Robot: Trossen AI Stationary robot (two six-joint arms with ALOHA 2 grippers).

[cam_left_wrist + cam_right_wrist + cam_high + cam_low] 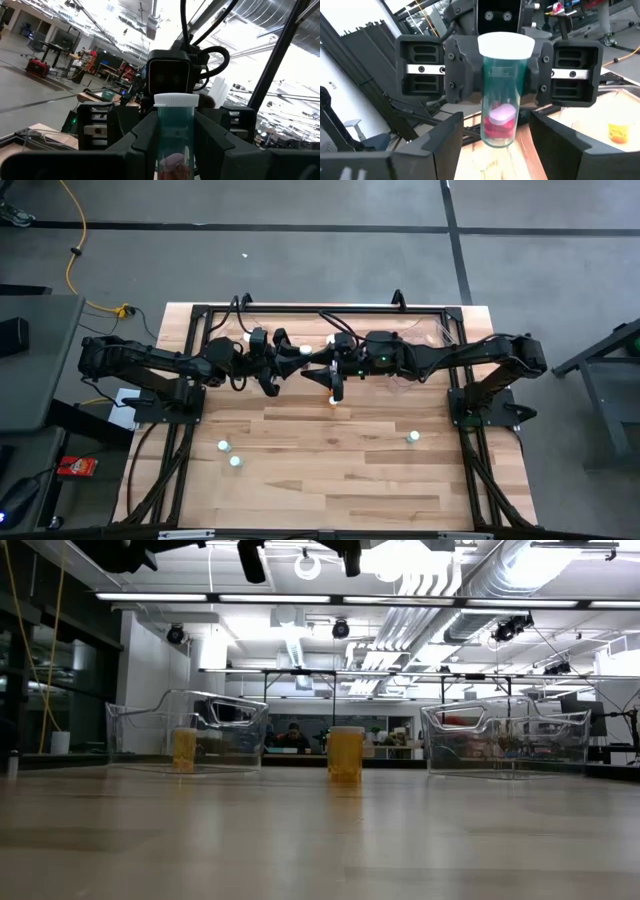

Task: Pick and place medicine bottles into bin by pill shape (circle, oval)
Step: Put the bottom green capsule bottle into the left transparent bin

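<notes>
The teal bottle has my left gripper across its body, so next my right gripper takes the bottle's lower end (498, 134) to let my left gripper hold it by its cap.
My left gripper (175, 150) is shut on a small teal bottle (175, 130) with a white cap, high above the table's far middle (304, 351). A pink pill lies in the bottle (501, 116). My right gripper (497, 145) faces it, open. Its fingers stand on either side of the bottle's lower end, apart from it. An orange bottle (331, 400) stands on the table below the grippers. It also shows in the low view (345, 753). Three teal bottles (224, 446) (236, 462) (413, 437) stand nearer the front. My left gripper pinches the teal bottle's body (502, 75), just below the white cap, between its two fingers (462, 75). The fingers come level from the table's left. The bottle stands upright in the hold, cap up, lifted clear of the table.
Two clear bins stand at the table's far edge, one left (190, 730) and one right (510, 740). A second orange bottle (185, 748) shows at the left bin. A black frame (200, 360) borders the table. Open wood lies toward the near edge.
</notes>
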